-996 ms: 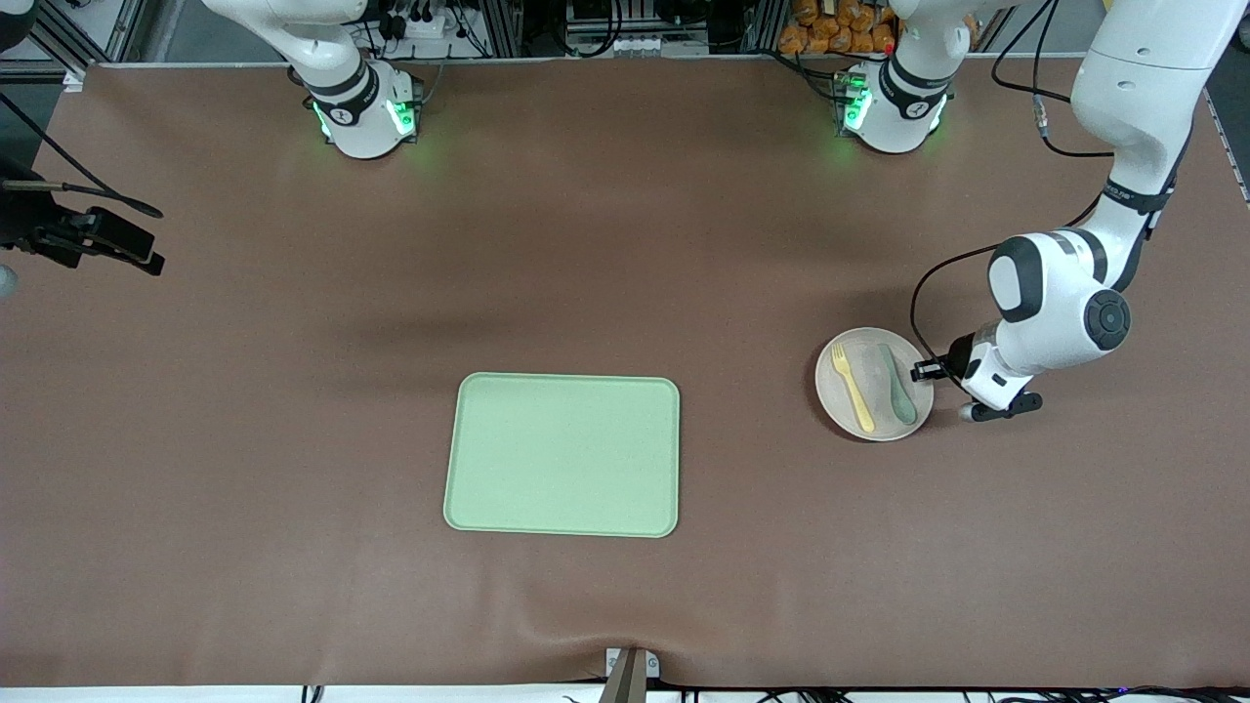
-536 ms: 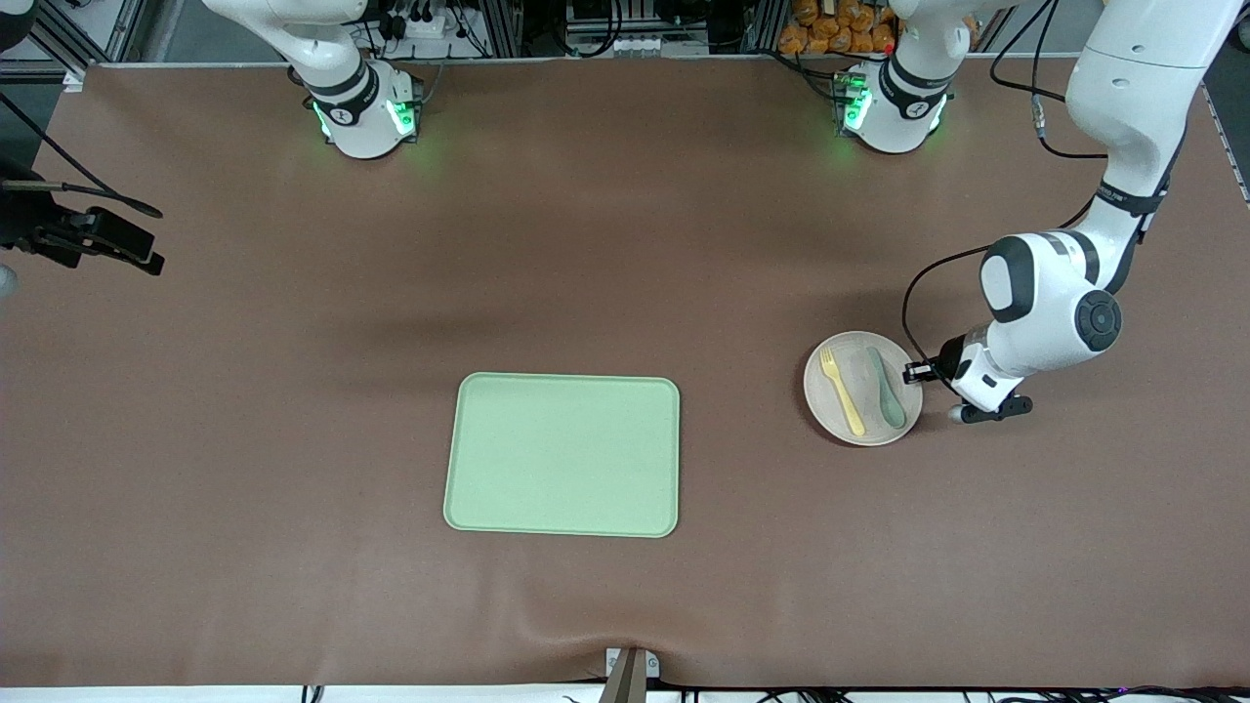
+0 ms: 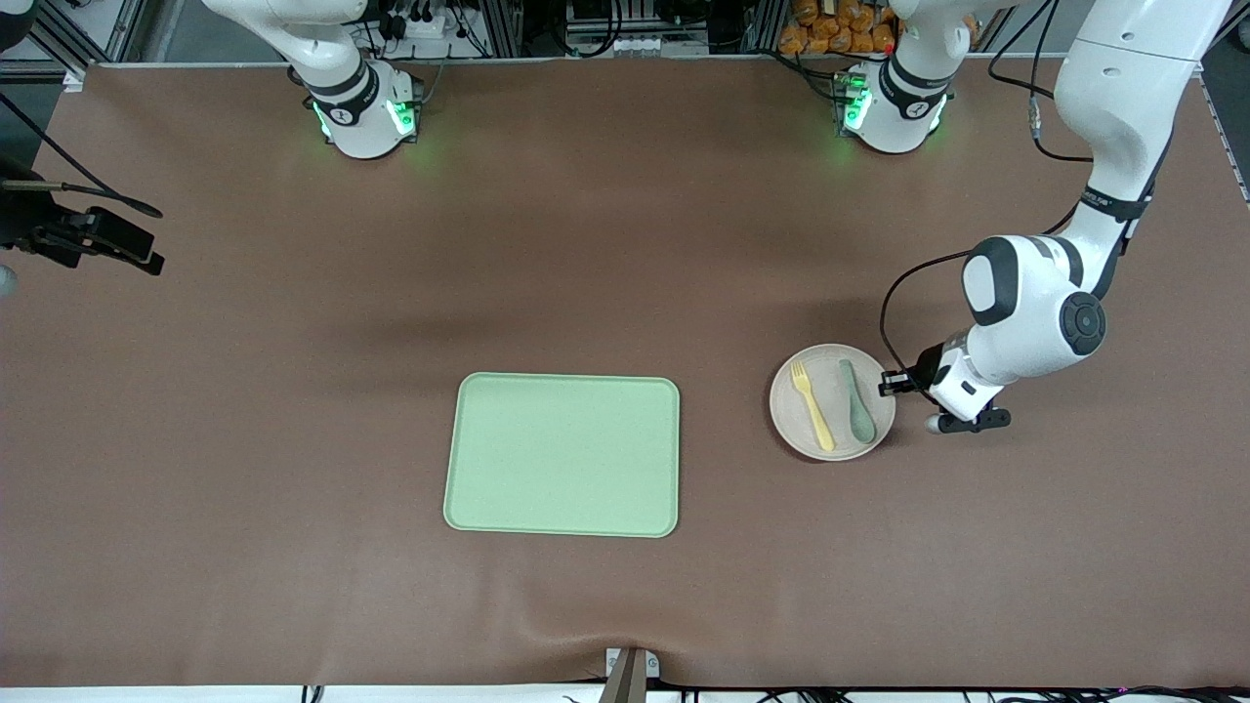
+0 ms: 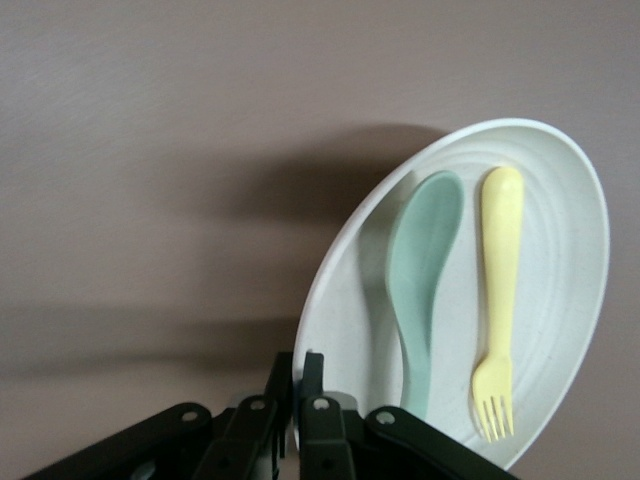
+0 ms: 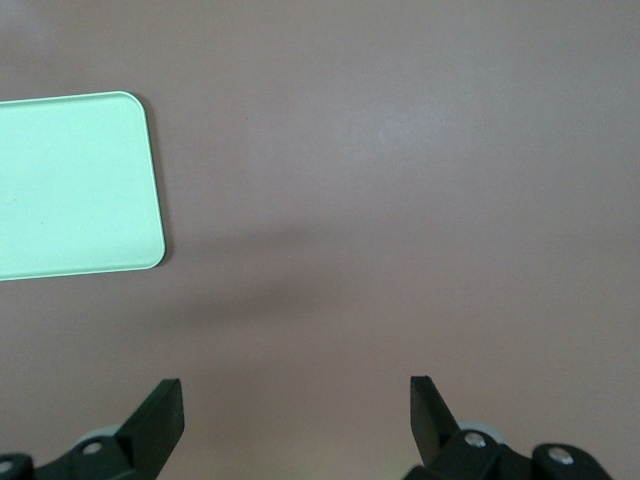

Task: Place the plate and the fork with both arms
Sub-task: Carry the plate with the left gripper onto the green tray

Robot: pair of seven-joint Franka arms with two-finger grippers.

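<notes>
Next, my left gripper releases the off-white plate on the green tray, just off its middle [image 3: 595, 446] toward that gripper. The plate is now beside the green tray.
The small off-white plate [image 3: 832, 402] is toward the left arm's end of the table, beside the green tray. The yellow fork [image 3: 812, 406] and a grey-green spoon [image 3: 857, 400] lie on it. My left gripper [image 3: 891, 383] is shut on the plate's rim at the edge toward the left arm's end. The left wrist view shows the plate [image 4: 560, 300], the fork [image 4: 498, 300], the spoon [image 4: 424, 290] and my left gripper [image 4: 301, 368] pinching the rim. My right gripper [image 5: 296, 398] is open and empty over bare table; that arm's base and, at the left edge, its gripper show in the front view.
The rectangular light-green tray [image 3: 562, 455] lies at the table's middle, nearer the front camera; a corner of it shows in the right wrist view [image 5: 70, 185]. A black camera mount [image 3: 88, 239] sits at the right arm's end. Brown mat [image 3: 293, 322] covers the table.
My left gripper has moved the plate, with the fork and spoon on it, across the table toward the green tray. The right arm has not visibly moved.
</notes>
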